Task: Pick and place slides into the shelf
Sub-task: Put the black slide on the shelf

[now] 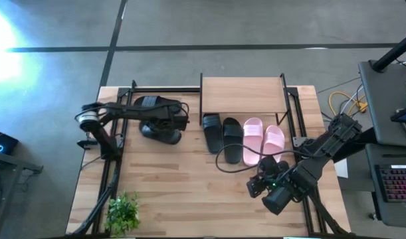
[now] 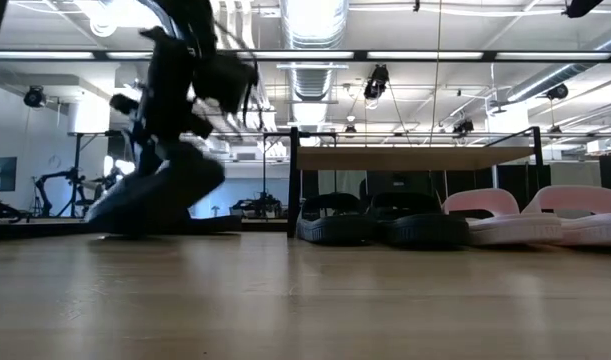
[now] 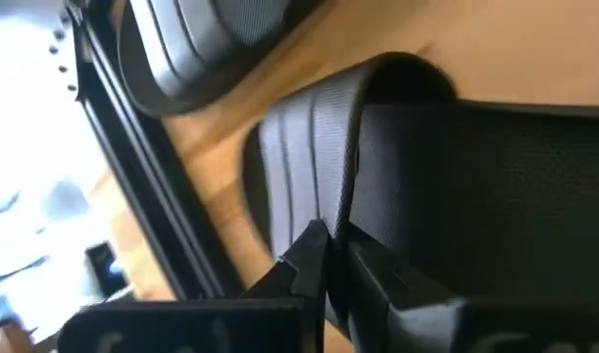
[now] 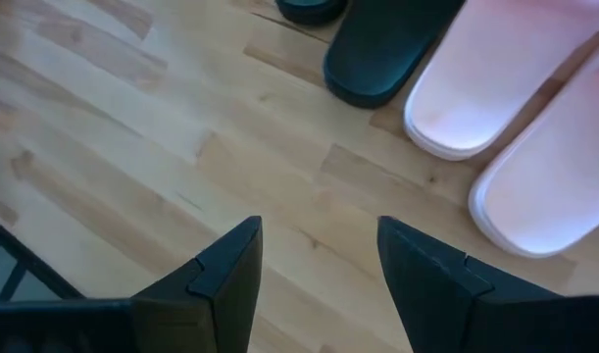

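The robot's left gripper will release the black slide on the shelf's top board (image 1: 230, 91), behind the black slide that is nearest the pink slides.
My left gripper (image 1: 175, 123) (image 3: 324, 257) is shut on a black slide (image 1: 161, 135) (image 2: 157, 196) at the table's left. A second black slide (image 1: 149, 103) (image 3: 196, 44) lies just beyond it, near the black rail. The shelf (image 1: 242, 89) (image 2: 415, 158) stands at the far middle. Two black slides (image 1: 221, 135) (image 2: 370, 222) and two pale pink slides (image 1: 262, 141) (image 2: 530, 225) lie side by side in front of and under the shelf. My right gripper (image 1: 257, 186) (image 4: 319, 257) hangs open above bare table, near the pink slides. My left gripper pinches the ribbed strap of the black slide at its edge (image 3: 324, 211) between its two fingers. The fingers come slanting down from above and from the table's left. In the low view the slide hangs tilted, one end high and the other (image 2: 105, 218) close to the table.
A small green plant (image 1: 123, 212) stands at the near left corner. A dark cable (image 1: 222, 162) loops over the table in front of the shelved slides. Black frame rails (image 1: 109, 172) run along the left and right sides. Bare wood (image 1: 183, 186) lies in the near middle.
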`<state>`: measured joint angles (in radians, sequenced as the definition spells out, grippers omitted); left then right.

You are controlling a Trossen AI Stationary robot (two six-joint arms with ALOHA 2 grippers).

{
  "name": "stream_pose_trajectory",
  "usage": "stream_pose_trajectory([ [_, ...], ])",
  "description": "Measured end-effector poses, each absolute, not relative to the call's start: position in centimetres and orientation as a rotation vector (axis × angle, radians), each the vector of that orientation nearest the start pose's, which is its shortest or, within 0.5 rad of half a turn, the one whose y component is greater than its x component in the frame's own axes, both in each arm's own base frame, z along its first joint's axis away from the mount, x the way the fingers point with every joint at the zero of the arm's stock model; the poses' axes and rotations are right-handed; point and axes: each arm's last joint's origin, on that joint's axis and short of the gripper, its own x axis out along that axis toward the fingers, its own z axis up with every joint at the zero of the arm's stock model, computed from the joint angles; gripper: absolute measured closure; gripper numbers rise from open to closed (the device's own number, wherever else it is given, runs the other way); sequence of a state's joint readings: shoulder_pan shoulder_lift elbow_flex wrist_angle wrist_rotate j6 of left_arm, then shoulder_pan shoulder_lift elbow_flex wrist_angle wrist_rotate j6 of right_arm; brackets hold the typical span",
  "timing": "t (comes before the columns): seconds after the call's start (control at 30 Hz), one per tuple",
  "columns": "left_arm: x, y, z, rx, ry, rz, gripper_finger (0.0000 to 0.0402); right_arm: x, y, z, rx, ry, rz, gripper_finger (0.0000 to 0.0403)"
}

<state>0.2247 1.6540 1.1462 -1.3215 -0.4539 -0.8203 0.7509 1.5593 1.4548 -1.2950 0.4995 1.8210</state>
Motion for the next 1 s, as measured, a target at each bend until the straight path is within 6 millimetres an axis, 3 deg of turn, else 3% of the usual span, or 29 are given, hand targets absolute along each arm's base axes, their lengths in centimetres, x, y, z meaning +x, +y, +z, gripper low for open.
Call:
stream_pose_trajectory([
  [0.17, 25.8, 2.8, 26.6, -0.254, 1.257, 1.006, 0.0400, 21.5, 18.2, 31.0, 0.785, 0.867, -0.780, 0.0209],
  [0.33, 26.9, -3.2, 33.6, 0.046, 0.911, 0.688, 0.0400, 21.1, 18.4, 31.2, 0.761, 0.824, -0.765, 0.0209],
  [0.43, 27.7, -5.6, 36.6, 0.218, 0.780, 0.601, 0.0401, 20.5, 18.6, 32.2, 0.791, 0.707, -0.772, 0.0209],
  [0.5, 28.8, -6.1, 37.8, 0.297, 0.743, 0.607, 0.0401, 19.8, 18.5, 33.3, 0.822, 0.596, -0.786, 0.0209],
  [0.63, 32.2, -5.0, 37.9, 0.410, 0.783, 0.669, 0.0401, 18.2, 18.0, 35.4, 0.859, 0.361, -0.813, 0.0209],
  [0.83, 37.8, -0.4, 37.4, 0.487, 0.851, 0.789, 0.0401, 17.7, 17.3, 37.5, 0.881, 0.204, -0.772, 0.0209],
  [1.0, 41.5, 2.4, 37.1, 0.585, 0.815, 0.802, 0.0401, 17.4, 16.6, 39.3, 0.885, -0.025, -0.715, 0.0209],
])
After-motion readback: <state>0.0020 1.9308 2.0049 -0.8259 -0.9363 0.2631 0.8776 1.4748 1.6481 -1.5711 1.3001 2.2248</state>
